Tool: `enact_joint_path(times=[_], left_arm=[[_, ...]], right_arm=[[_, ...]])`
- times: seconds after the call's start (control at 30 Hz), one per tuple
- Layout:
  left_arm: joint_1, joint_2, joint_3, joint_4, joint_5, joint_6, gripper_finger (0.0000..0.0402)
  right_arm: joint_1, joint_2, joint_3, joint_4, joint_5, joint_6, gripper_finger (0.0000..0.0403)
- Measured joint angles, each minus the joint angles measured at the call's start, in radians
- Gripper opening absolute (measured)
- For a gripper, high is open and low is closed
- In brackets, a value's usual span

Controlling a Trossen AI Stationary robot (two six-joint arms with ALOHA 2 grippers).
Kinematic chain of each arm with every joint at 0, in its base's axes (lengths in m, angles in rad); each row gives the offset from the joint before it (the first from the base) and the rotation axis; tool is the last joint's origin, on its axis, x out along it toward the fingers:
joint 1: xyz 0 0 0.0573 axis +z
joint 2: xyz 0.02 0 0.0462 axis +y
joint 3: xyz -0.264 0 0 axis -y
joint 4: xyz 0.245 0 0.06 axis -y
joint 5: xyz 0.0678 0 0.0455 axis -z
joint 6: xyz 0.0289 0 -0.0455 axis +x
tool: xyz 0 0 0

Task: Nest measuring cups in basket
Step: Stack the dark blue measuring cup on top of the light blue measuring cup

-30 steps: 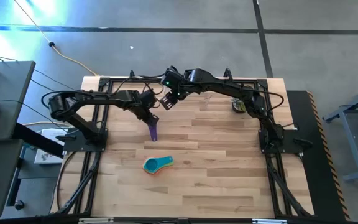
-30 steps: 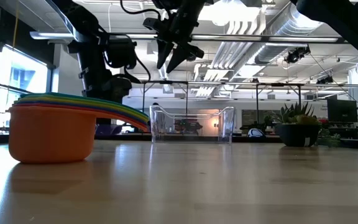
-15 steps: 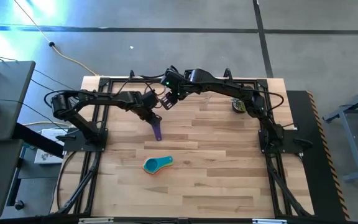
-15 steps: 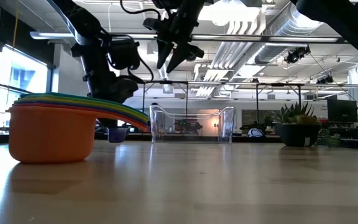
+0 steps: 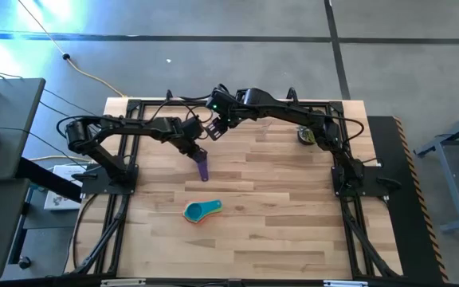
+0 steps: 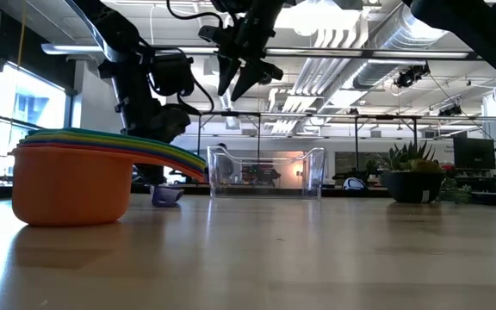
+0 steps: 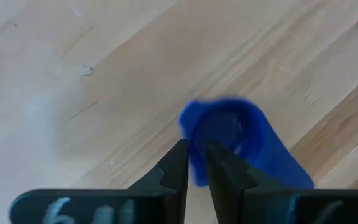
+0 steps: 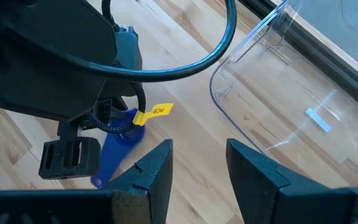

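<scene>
The purple measuring cup is next for my right gripper, which should go to it and close on the cup's rim [image 5: 202,161] [image 8: 132,118], with one finger inside the bowl.
My left gripper [image 5: 195,152] is shut on a small purple measuring cup [image 5: 203,169] at mid-table, which also shows in the left wrist view [image 7: 229,134] and low on the table in the low view [image 6: 166,196]. My right gripper [image 5: 212,130] hangs open high above the table [image 6: 241,73], just beyond the left gripper and beside the clear basket [image 8: 278,93], touching nothing. The basket stands on its base toward the far edge [image 6: 265,172]. A nested stack of cups [image 5: 202,210], teal on top and orange outermost [image 6: 71,185], sits nearer the near edge. My left gripper pinches a thin edge of the purple cup [image 7: 196,158] between its two fingers; handle or rim, I cannot tell. The fingers come from above, slanting from the table's left. The cup hangs tilted below them, and its round lower end [image 6: 167,200] is down at the table top.
A small potted plant [image 5: 304,135] stands at the far right of the table [image 6: 412,176]. Bare wood lies between the cup stack and the basket and over the right half. Black frame rails run along the left and right edges.
My left gripper has come down and shifted slightly toward the table's right, still shut on the purple cup. The cup has dropped from just above the table to the table top, its lower end swinging rightward. My right arm has kept still.
</scene>
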Motion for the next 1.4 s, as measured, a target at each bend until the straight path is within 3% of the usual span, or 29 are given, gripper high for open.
enact_joint_path(times=[0.37, 0.73, 0.93, 1.4], left_arm=[[0.028, -0.054, 0.000, -0.017, 0.000, 0.061, 0.0072], [0.042, -0.274, 0.002, -0.155, 0.000, 0.216, 0.0072], [0.063, -0.403, 0.002, -0.240, -0.002, 0.228, 0.0072], [0.067, -0.649, 0.002, -0.266, -0.002, 0.254, 0.0072]], right_arm=[[0.001, 0.000, 0.000, -0.001, 0.001, 0.048, 0.0141], [0.021, 0.000, 0.000, -0.001, -0.027, 0.234, 0.0141], [0.043, 0.011, 0.000, 0.010, -0.026, 0.302, 0.0141], [0.079, 0.028, -0.211, 0.351, 0.023, 0.384, 0.0141]])
